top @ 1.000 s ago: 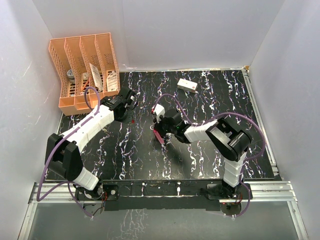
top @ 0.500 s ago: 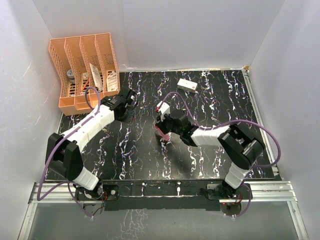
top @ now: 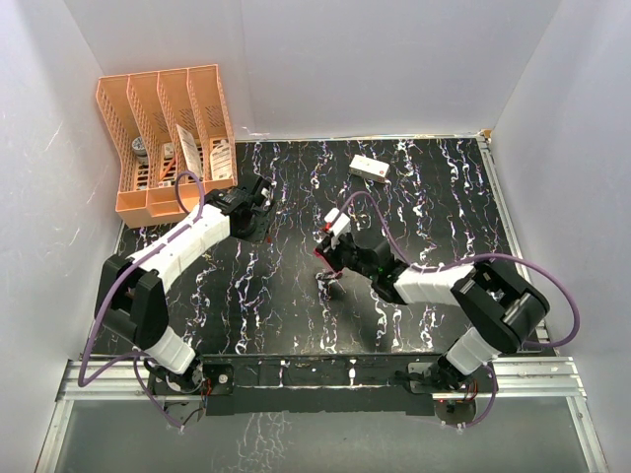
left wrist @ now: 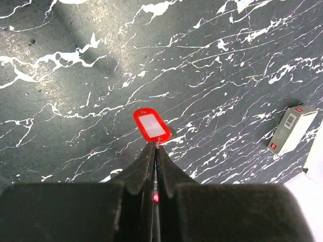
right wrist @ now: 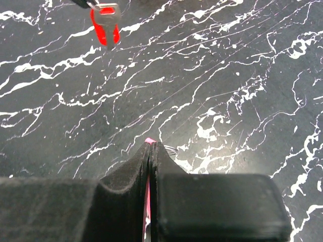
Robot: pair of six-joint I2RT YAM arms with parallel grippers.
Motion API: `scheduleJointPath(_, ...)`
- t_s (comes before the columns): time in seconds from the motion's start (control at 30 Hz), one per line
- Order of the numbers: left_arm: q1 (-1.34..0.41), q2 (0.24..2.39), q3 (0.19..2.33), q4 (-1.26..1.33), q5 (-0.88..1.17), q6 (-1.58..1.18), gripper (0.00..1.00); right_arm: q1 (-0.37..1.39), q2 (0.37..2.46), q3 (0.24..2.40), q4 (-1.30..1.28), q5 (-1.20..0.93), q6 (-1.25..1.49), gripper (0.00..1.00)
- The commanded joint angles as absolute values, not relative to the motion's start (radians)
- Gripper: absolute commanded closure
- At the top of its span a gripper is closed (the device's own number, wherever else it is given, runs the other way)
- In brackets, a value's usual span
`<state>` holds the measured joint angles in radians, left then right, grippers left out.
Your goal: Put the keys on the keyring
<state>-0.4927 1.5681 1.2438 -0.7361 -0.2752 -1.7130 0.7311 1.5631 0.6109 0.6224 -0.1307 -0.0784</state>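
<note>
The ring is lying on its edge beside the fingertips of my right gripper, so my right gripper should put the keyring down and take the pink tag [right wrist: 150, 140] by its ring end.
My left gripper [left wrist: 155, 145] is shut, and a bright red key tag with a pale label [left wrist: 151, 125] sticks out past its tips above the black marbled table. The same red key [right wrist: 105, 25] tag hangs at the top left of the right wrist view, with a pale metal piece [right wrist: 107, 8] over its upper end. My right gripper [right wrist: 151, 145] is shut on the pink tag [right wrist: 150, 141] of the keyring, whose thin metal ring [right wrist: 171, 149] shows just beside the fingertips. From above, the left gripper [top: 259, 219] and right gripper [top: 327, 248] stand apart mid-table.
A white box with red marks [top: 369, 168] lies at the back of the table, also in the left wrist view as the white box [left wrist: 292, 128]. An orange file rack [top: 168, 138] with small items stands at the back left. White walls close in the table.
The right arm has swung its elbow right and down, carrying its gripper and the pink tag slightly right. The left arm has barely moved.
</note>
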Motion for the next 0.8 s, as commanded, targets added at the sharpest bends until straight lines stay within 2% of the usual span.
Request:
scheduleJointPath(0.0, -0.488, 1.566, 1.276, -0.74, -0.245, -1.694, 1.0, 0.734, 1.498, 0.572, 0.776, -0.161, -0.132, 1.0)
scheduleJointPath(0.4, -0.488, 1.552, 1.251, -0.723, -0.248, -1.695, 1.0, 0.735, 1.523, 0.686, 0.361, -0.298, -0.265, 1.0)
scheduleJointPath(0.77, -0.488, 1.555, 1.246, -0.718, -0.245, -1.694, 1.0, 0.762, 1.577, 0.747, 0.177, -0.334, -0.263, 1.0)
